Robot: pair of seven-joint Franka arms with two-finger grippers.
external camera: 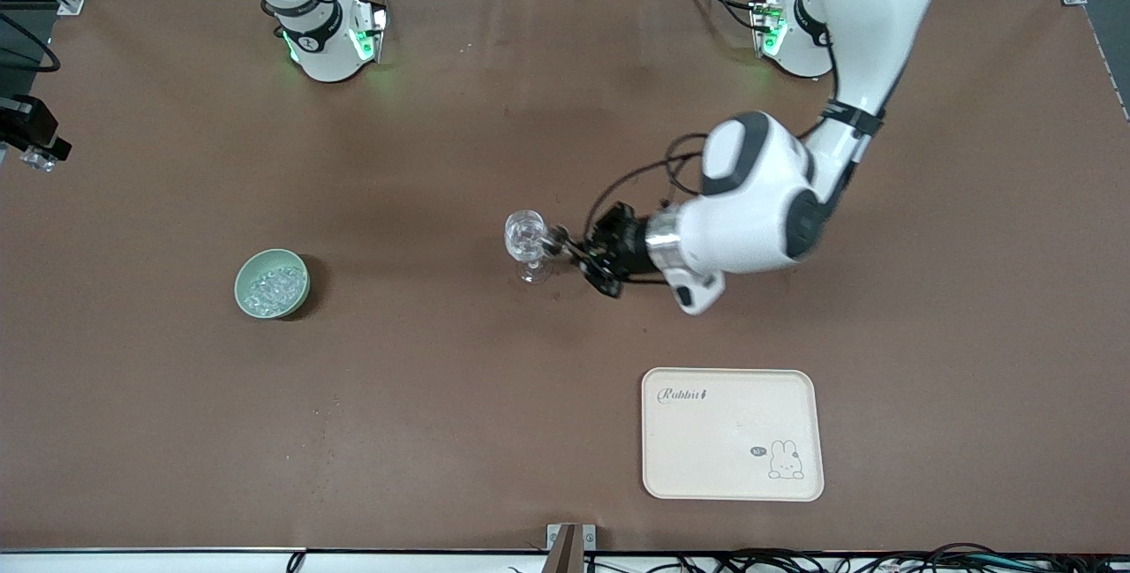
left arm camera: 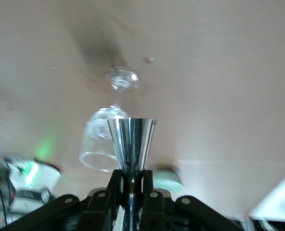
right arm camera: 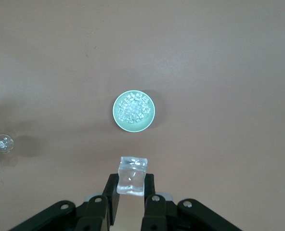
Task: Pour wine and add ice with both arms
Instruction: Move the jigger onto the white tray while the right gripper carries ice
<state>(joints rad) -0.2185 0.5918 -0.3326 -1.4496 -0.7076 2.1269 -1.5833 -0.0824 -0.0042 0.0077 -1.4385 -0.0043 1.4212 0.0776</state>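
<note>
Next, my left gripper lets go of the steel measuring cup on the cream tray (external camera: 753, 410), in the spot between the tray's lettering and the rabbit print.
A clear stemmed glass (external camera: 527, 242) stands upright mid-table. My left gripper (external camera: 569, 251) is beside its bowl, shut on a steel measuring cup (left arm camera: 131, 142) whose mouth points at the glass (left arm camera: 101, 142). My right gripper (external camera: 35, 149) is at the right arm's end of the table, shut on one clear ice cube (right arm camera: 132, 175). In the right wrist view it hangs high above a green bowl (right arm camera: 149, 122) holding several ice lumps (right arm camera: 134, 109). In the front view the bowl (external camera: 240, 288) with the ice (external camera: 274, 284) sits toward the right arm's end of the table.
A cream tray (external camera: 706, 454) with a rabbit print lies nearer the front camera, toward the left arm's end. Both arm bases (external camera: 331, 43) stand along the table's back edge. The left arm's wrist (external camera: 759, 193) hangs over the table beside the glass.
</note>
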